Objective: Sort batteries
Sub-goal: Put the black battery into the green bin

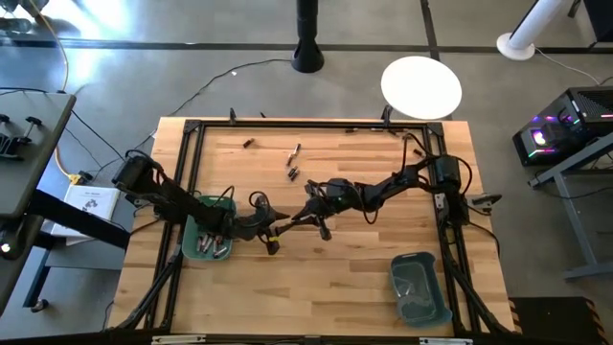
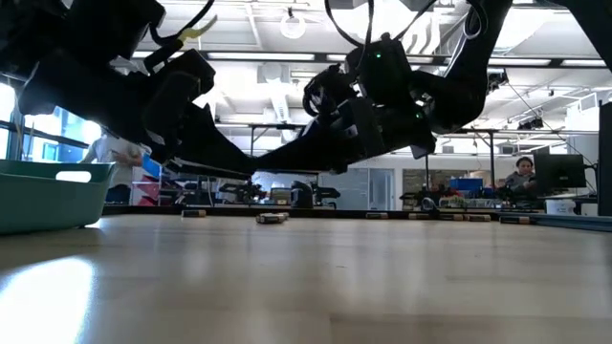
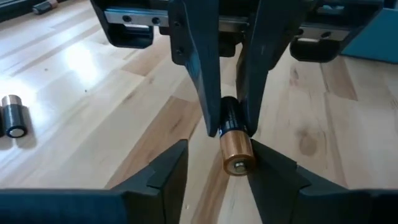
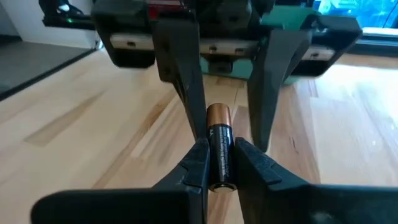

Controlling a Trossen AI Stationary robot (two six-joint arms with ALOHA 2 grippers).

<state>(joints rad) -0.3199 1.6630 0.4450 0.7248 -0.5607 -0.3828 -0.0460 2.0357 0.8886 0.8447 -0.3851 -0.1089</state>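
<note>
The battery's coppery end sits off-centre near one left gripper finger, so that already open gripper should shift over, then close around the battery (image 3: 232, 127).
One battery, black with a coppery end (image 3: 238, 152), is held in the air between my two grippers over the middle of the table (image 1: 292, 222). My right gripper (image 4: 221, 146) is shut on its black half. My left gripper (image 3: 219, 144) faces it, open, with a finger on either side of the coppery end (image 4: 217, 115); whether they touch it I cannot tell. Loose batteries lie on the wood farther back (image 1: 292, 153), and one lies flat on its side (image 3: 12, 115). My right gripper pinches the battery's black body (image 4: 219, 155) between its two fingers. The fingers come level from the table's right and lie along the battery. The coppery end sticks out past the fingertips toward the left gripper. The battery lies about level, lifted clear of the table.
A teal bin with batteries in it (image 1: 196, 240) stands at the table's left, beneath my left arm. A second teal bin (image 1: 421, 287) stands near the right front corner. A black frame (image 1: 192, 129) edges the wooden table. People and desks show in the room beyond.
</note>
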